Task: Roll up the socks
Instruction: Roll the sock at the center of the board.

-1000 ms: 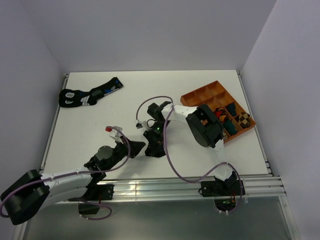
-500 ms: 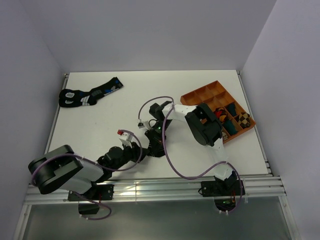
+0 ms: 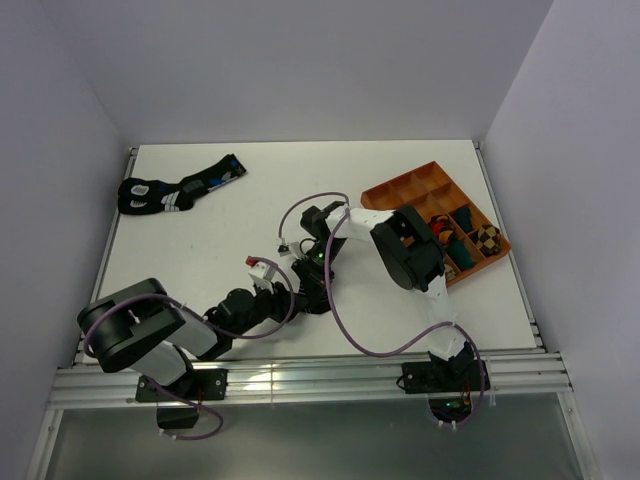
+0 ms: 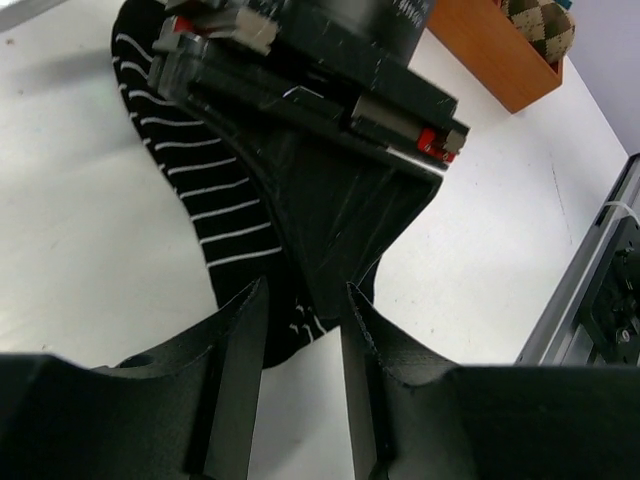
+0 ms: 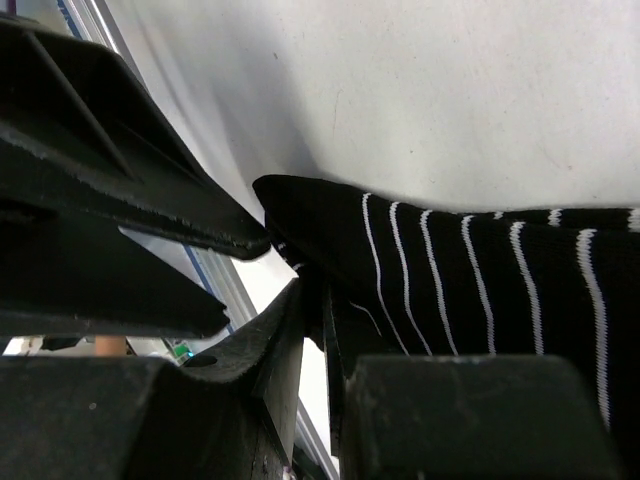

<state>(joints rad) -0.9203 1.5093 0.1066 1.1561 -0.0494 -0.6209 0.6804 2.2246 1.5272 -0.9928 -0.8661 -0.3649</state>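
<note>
My left gripper has its open fingertips right beside my right gripper's finger at the sock's near edge, so it should move clear and pinch the sock's tip (image 4: 281, 348).
A short black sock with thin white stripes (image 4: 195, 175) lies on the white table, and both grippers hide most of it in the top view. My right gripper (image 5: 312, 330) is shut on its near edge, with the striped cloth (image 5: 470, 290) running off to the right. My left gripper (image 4: 300, 340) is open just in front of that spot. The sock's tip and the right gripper's finger sit at its fingertips (image 4: 245, 330), and bare table shows between the jaws. From above, the left gripper (image 3: 292, 293) and right gripper (image 3: 316, 288) meet near the table's front centre.
An orange compartment tray (image 3: 400, 188) stands at the right, holding a brown-checked ball (image 3: 487, 238) and a dark bundle with red and orange (image 3: 441, 234). Black socks with blue and white marks (image 3: 175, 190) lie at the back left. The metal rail (image 4: 600, 290) runs along the front edge.
My left arm has folded in and carried its gripper right, up to the right gripper and the sock. Its jaws have spread wider. The right gripper has stayed put.
</note>
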